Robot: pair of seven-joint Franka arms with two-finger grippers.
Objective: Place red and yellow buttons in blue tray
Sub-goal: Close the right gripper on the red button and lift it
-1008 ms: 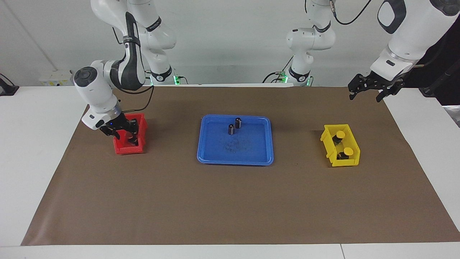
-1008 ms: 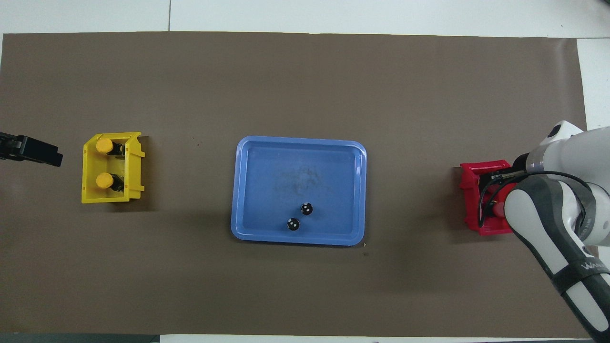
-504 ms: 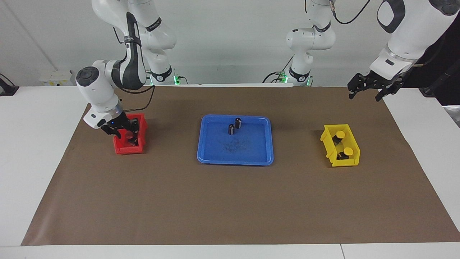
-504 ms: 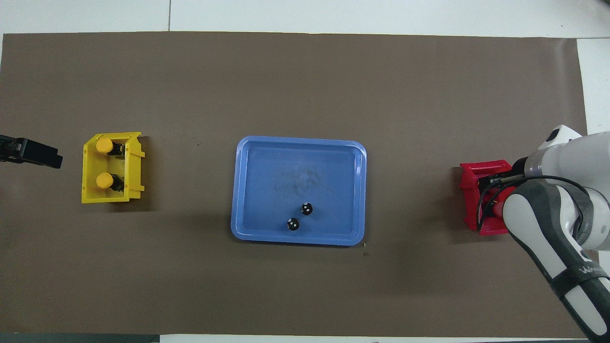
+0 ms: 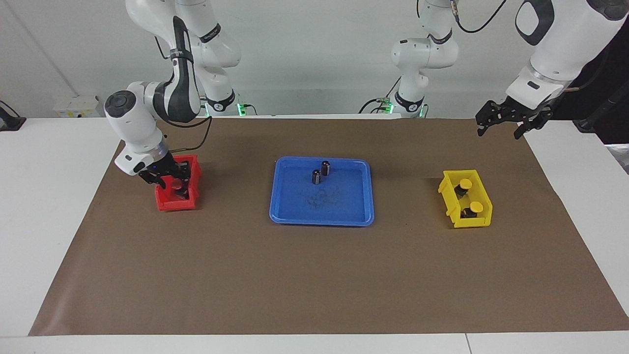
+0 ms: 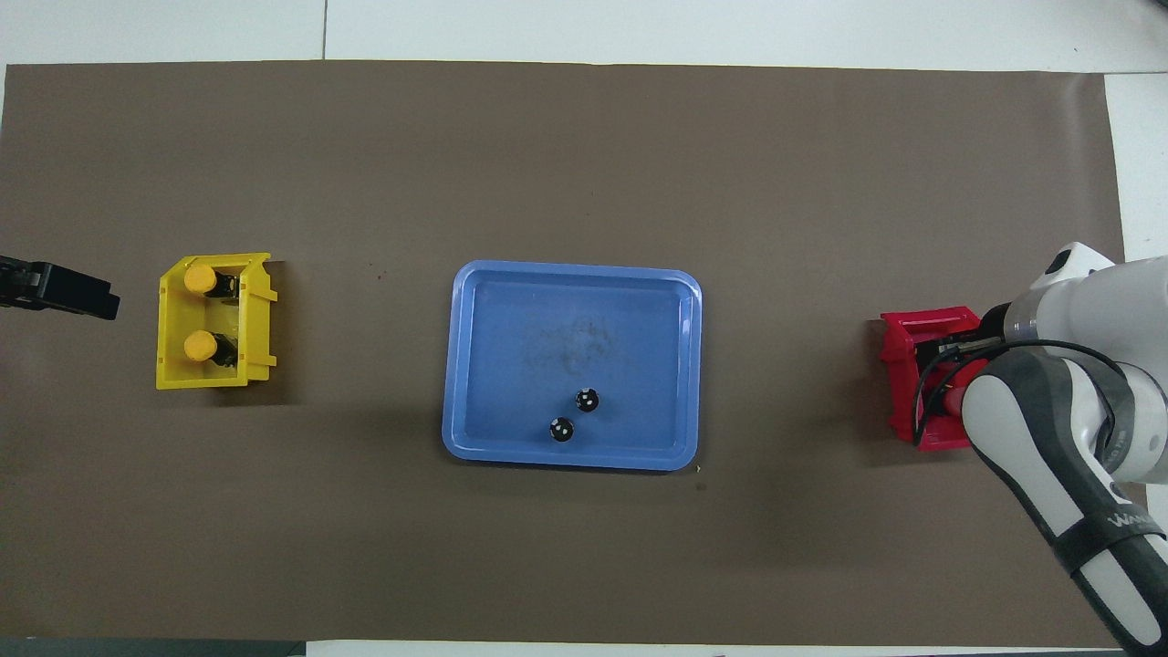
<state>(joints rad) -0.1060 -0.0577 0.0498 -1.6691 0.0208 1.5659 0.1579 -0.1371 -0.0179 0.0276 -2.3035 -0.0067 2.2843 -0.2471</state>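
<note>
My left gripper needs to grip the black body (image 6: 226, 286) of the yellow button that is farther from the robots in the yellow bin.
Two yellow buttons (image 5: 466, 184) (image 5: 476, 206) lie in the yellow bin (image 5: 454, 216); they also show in the overhead view (image 6: 198, 278) (image 6: 198, 346). The blue tray (image 5: 344, 209) (image 6: 511, 319) sits mid-mat and holds no red or yellow button. My right gripper (image 5: 171, 188) reaches down into the red bin (image 5: 169, 204) (image 6: 899, 351). It hides most of the bin's inside, and I cannot make out the red buttons. My left gripper (image 5: 499, 132) (image 6: 91, 297) is open and empty, held in the air over the mat's edge at the left arm's end.
Two dark capless cylinders (image 5: 316, 177) (image 5: 325, 168) stand in the blue tray near its rim closest to the robots, also seen from overhead (image 6: 588, 399) (image 6: 561, 429). A brown mat (image 5: 245, 275) covers the white table.
My right arm's wrist has sunk slightly and shifted a little toward the robots, with the gripper still in the red bin. The left arm has barely moved.
</note>
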